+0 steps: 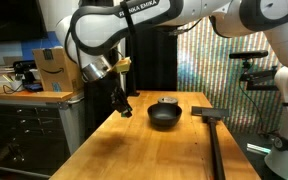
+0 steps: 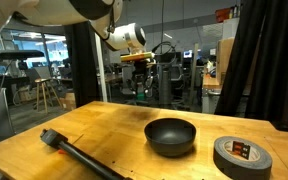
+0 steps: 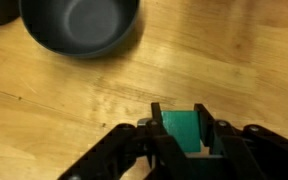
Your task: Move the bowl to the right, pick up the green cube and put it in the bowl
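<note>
Next, I let go of the green cube, still held above bare wood, on the bottom of the black bowl (image 1: 165, 114) (image 3: 87, 22) next to the T-shaped bar.
The black bowl (image 1: 164, 116) sits on the wooden table (image 1: 134, 150). It shows in both exterior views (image 2: 171, 135) and at the top left of the wrist view (image 3: 79, 25). My gripper (image 3: 181, 118) is shut on the green cube (image 3: 181, 130), which sits between the two fingers. The cube is held above bare wood, apart from the bowl. In an exterior view the gripper (image 1: 124, 103) hangs above the table beside the bowl, and the green cube shows between its fingers there.
A black T-shaped bar (image 1: 212, 130) lies on the table and also shows in an exterior view (image 2: 79, 155). A dark tape roll (image 2: 242, 155) lies near the bowl. A cardboard box (image 1: 56, 70) stands on a cabinet beside the table.
</note>
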Available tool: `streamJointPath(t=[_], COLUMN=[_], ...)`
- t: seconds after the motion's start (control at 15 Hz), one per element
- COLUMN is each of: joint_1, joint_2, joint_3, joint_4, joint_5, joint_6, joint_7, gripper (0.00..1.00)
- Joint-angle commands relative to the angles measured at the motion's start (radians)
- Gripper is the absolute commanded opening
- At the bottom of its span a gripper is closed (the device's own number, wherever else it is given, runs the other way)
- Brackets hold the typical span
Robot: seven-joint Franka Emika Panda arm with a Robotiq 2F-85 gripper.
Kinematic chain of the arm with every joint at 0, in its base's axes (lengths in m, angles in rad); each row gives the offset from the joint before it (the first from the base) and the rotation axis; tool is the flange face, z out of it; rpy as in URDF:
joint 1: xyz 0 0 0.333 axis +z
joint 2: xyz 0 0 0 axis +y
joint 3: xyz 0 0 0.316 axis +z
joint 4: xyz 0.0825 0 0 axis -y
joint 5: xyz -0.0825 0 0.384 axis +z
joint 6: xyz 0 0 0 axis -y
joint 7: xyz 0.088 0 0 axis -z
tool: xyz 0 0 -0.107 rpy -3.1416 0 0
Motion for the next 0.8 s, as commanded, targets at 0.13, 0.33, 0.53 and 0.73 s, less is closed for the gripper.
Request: streamJointPath(t=[0.13,0.33,0.53,0.73], joint_1=[-0.159,-0.215,-0.238,-0.242], joint_2=[-0.185,-0.270,-0.347,-0.429], joint_3=[-0.032,-0.049,-0.061,-0.075], joint_4=[-0.217,-0.366,-0.515,-0.671], joint_5=[0.020,0.043,0.073,0.089], joint_6=[0.087,0.152,0.223,0.315], joint_7=[-0.041,-0.006,0.037,0.101], gripper=[0.14,0.14,0.14,0.15])
